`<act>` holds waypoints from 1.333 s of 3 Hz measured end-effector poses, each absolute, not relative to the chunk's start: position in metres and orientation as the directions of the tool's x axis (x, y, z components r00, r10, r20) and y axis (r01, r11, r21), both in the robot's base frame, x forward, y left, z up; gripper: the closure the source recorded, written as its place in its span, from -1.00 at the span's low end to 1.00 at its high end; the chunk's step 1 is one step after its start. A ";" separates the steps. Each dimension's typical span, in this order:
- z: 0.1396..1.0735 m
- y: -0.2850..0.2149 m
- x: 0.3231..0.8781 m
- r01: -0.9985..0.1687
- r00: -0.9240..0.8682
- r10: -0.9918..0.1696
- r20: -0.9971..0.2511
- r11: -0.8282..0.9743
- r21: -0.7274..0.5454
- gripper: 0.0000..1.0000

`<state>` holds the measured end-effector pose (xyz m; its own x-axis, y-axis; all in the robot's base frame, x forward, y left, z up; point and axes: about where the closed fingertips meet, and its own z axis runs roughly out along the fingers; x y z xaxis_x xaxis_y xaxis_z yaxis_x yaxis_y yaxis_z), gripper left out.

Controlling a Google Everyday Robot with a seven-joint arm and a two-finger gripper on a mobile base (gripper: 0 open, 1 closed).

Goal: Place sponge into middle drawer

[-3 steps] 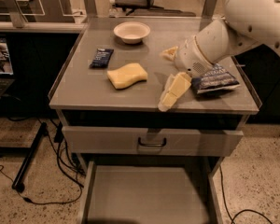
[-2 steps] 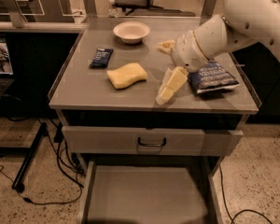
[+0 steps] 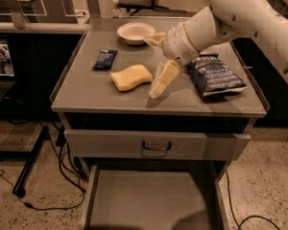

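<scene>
Next, my gripper should go to the sponge's end (image 3: 145, 74) facing the blue chip bag and close there.
The pale yellow sponge (image 3: 129, 77) lies flat on the cabinet top, left of centre. My gripper (image 3: 150, 67) hangs just to the right of it, low over the top and open. One cream finger (image 3: 163, 78) reaches down next to the sponge's right edge, and the other finger (image 3: 155, 38) sits farther back near the bowl. Nothing is held. The middle drawer (image 3: 149, 200) is pulled open below the cabinet, and its flat grey floor is bare.
A white bowl (image 3: 135, 32) stands at the back of the top. A small dark packet (image 3: 104, 59) lies at the left and a blue chip bag (image 3: 212, 74) at the right. A closed drawer front with a black handle (image 3: 156, 146) sits above the open drawer. Cables lie on the floor at the left.
My gripper has moved left across the cabinet top, from beside the chip bag to right next to the sponge. The sponge has not moved.
</scene>
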<state>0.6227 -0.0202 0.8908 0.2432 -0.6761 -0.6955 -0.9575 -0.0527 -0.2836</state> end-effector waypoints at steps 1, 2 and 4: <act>0.888 -0.029 0.616 -0.965 0.190 -0.697 -0.692 -0.002 -0.263 -1.00; 0.870 -0.034 0.627 -0.980 0.110 -0.703 -0.702 0.040 -0.194 -1.00; 0.850 -0.027 0.668 -0.992 0.074 -0.687 -0.723 0.028 -0.127 -1.00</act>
